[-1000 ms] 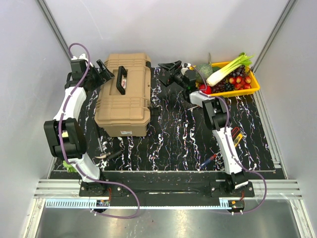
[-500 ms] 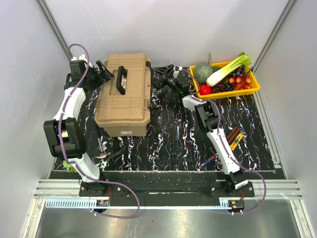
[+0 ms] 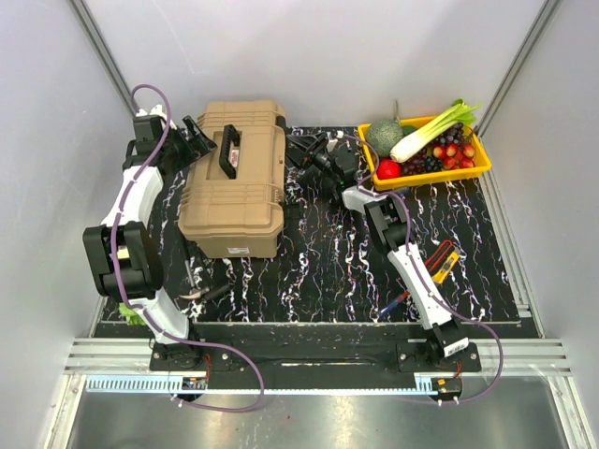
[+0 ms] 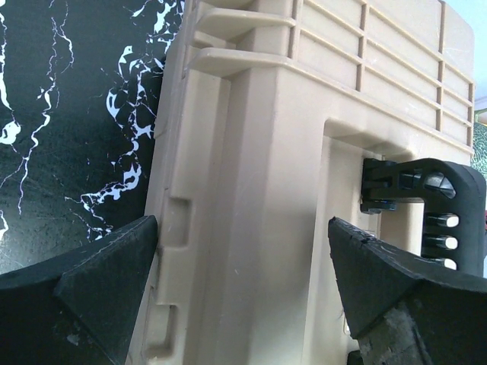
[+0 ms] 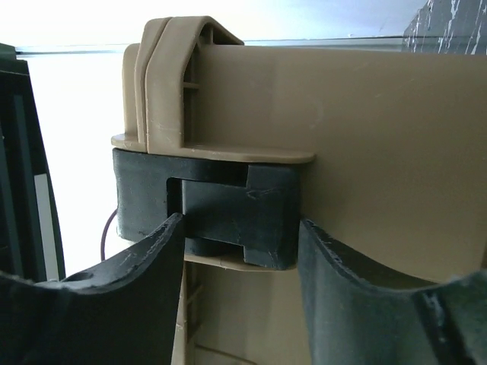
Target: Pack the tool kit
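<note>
The robot's left gripper needs to next move to the middle of the black handle [image 3: 225, 153] on top of the tan toolbox and close there.
The tan toolbox [image 3: 234, 182] lies closed on the black marbled mat, its black handle [image 3: 227, 150] on top. My left gripper [image 3: 198, 138] is open at the box's far left side. In the left wrist view it [image 4: 243, 255] straddles the box's tan wall [image 4: 251, 190], with the handle [image 4: 430, 201] to the right. My right gripper [image 3: 299, 154] is open at the box's right side. In the right wrist view it [image 5: 240, 247] has one finger on each side of a black latch [image 5: 228, 209]; contact is not clear.
A yellow tray [image 3: 477, 166] of vegetables and fruit stands at the back right. Loose screwdrivers [image 3: 440, 260] lie on the mat by the right arm. Pliers [image 3: 201, 292] and another small tool lie by the left arm's base.
My right gripper has moved left from beside the yellow tray to the toolbox's right side, onto the latch. The left arm and the toolbox have not moved.
</note>
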`<state>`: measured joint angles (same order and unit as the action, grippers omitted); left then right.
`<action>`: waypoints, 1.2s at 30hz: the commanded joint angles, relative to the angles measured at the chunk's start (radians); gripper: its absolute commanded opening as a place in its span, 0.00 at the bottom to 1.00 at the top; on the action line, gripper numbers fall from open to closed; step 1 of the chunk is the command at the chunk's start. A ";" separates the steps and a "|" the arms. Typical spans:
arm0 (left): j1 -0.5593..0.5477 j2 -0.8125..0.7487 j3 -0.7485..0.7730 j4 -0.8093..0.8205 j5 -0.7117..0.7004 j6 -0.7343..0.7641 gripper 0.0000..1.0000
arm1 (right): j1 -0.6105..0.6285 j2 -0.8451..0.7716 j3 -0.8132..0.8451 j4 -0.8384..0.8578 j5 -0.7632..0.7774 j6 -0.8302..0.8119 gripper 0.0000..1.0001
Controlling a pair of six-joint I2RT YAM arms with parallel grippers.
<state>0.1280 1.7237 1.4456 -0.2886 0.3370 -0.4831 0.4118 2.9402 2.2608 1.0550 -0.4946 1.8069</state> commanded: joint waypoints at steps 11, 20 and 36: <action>-0.016 0.013 -0.036 -0.026 0.027 0.009 0.96 | 0.002 -0.164 -0.121 0.185 0.039 -0.043 0.40; -0.016 0.017 -0.027 -0.066 -0.033 0.011 0.95 | 0.002 -0.262 -0.257 0.131 0.068 -0.124 0.38; -0.016 0.025 -0.016 -0.087 -0.055 0.005 0.94 | 0.010 -0.270 -0.276 0.204 0.189 -0.023 0.33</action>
<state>0.1219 1.7271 1.4185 -0.2958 0.3180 -0.4812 0.4099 2.7930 1.9659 1.1107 -0.3893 1.7321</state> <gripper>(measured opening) 0.946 0.355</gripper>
